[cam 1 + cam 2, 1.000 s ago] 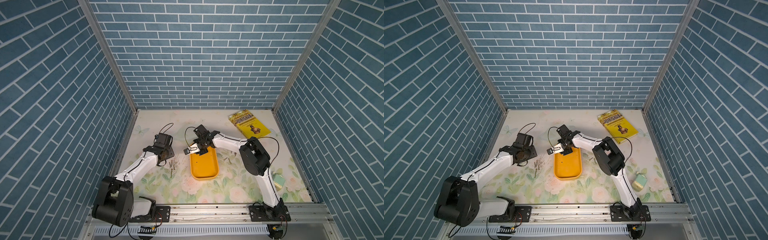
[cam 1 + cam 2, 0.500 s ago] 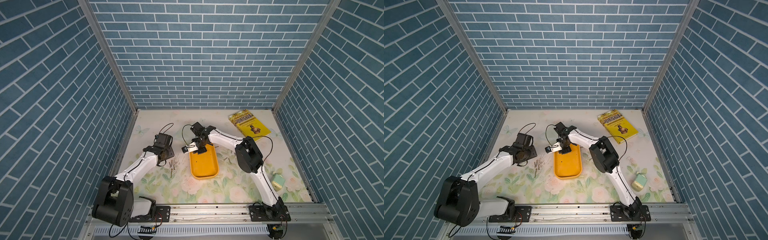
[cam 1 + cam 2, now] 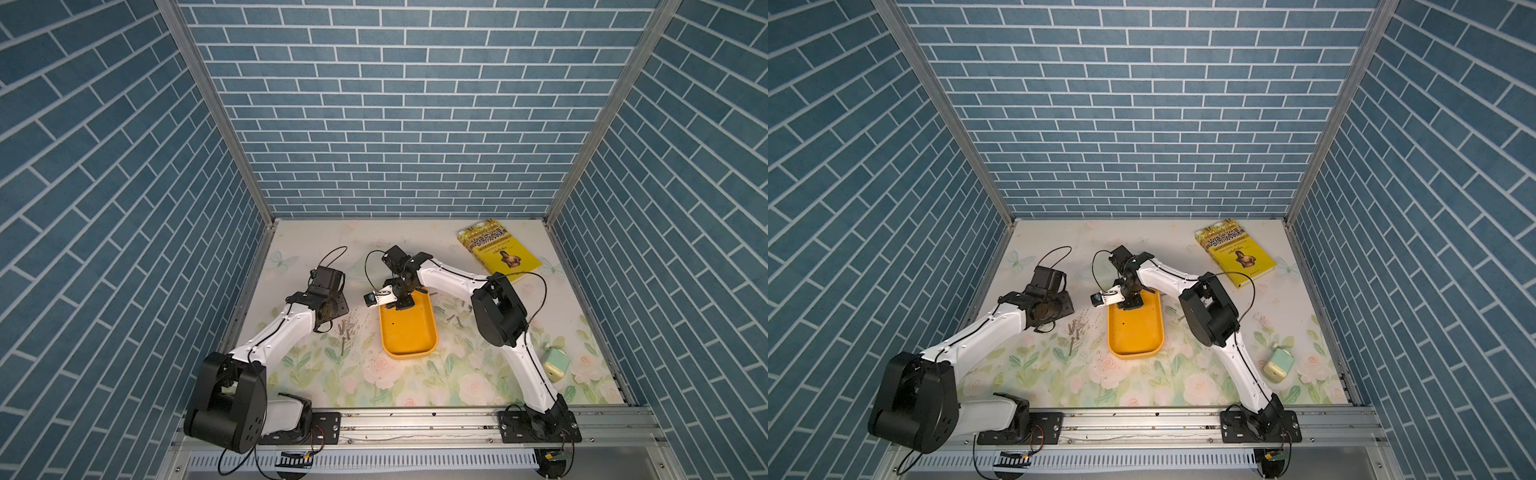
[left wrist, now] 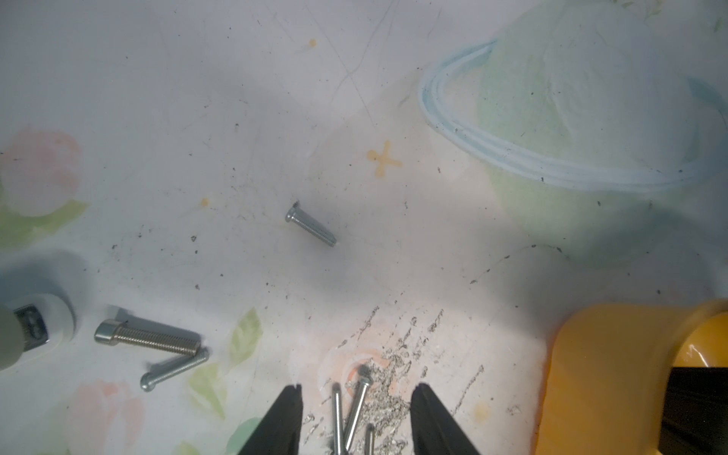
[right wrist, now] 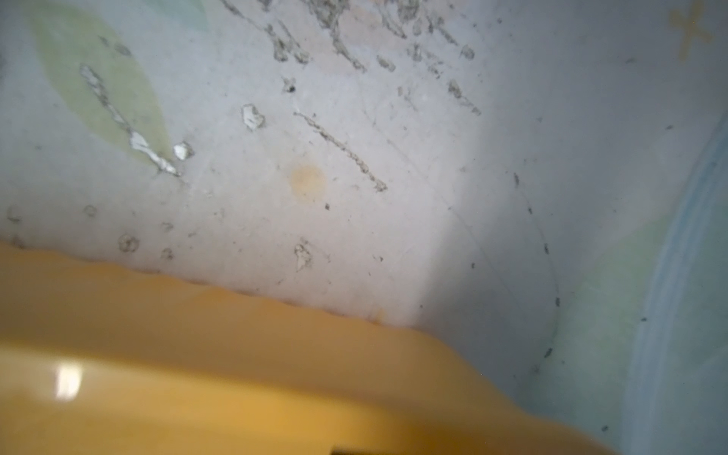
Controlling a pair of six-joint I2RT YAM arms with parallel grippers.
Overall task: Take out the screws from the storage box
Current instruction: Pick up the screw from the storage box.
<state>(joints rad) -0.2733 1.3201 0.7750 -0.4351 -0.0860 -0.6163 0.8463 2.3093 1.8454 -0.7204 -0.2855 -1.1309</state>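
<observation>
Next, I release the screw with my right gripper on the mat [image 3: 440, 308] beside the storage box, toward the yellow book.
The storage box [image 3: 409, 332] [image 3: 1136, 332] is a shallow orange-yellow tray on the floral mat; the part of its floor that shows is bare. My right gripper [image 3: 402, 304] [image 3: 1130, 302] reaches down into its far end, shut; whether it holds anything is hidden. The right wrist view shows the box's rim [image 5: 275, 335] close up and the scuffed mat beyond it. Screws [image 3: 345, 332] lie on the mat left of the box, more screws [image 3: 455, 321] to its right. My left gripper [image 4: 356, 398] hangs open over the left group, with slim screws [image 4: 338, 417] between its fingers.
A yellow book [image 3: 498, 253] [image 3: 1235, 255] lies at the back right. A pale green block [image 3: 557, 363] [image 3: 1278, 363] sits at the right edge. A thicker bolt [image 4: 147, 338] and single screws [image 4: 311, 226] lie near the left gripper. Brick-pattern walls enclose three sides.
The right gripper has closed at the box's far end and its arm has shifted slightly. The left arm has stayed where it was, still open.
</observation>
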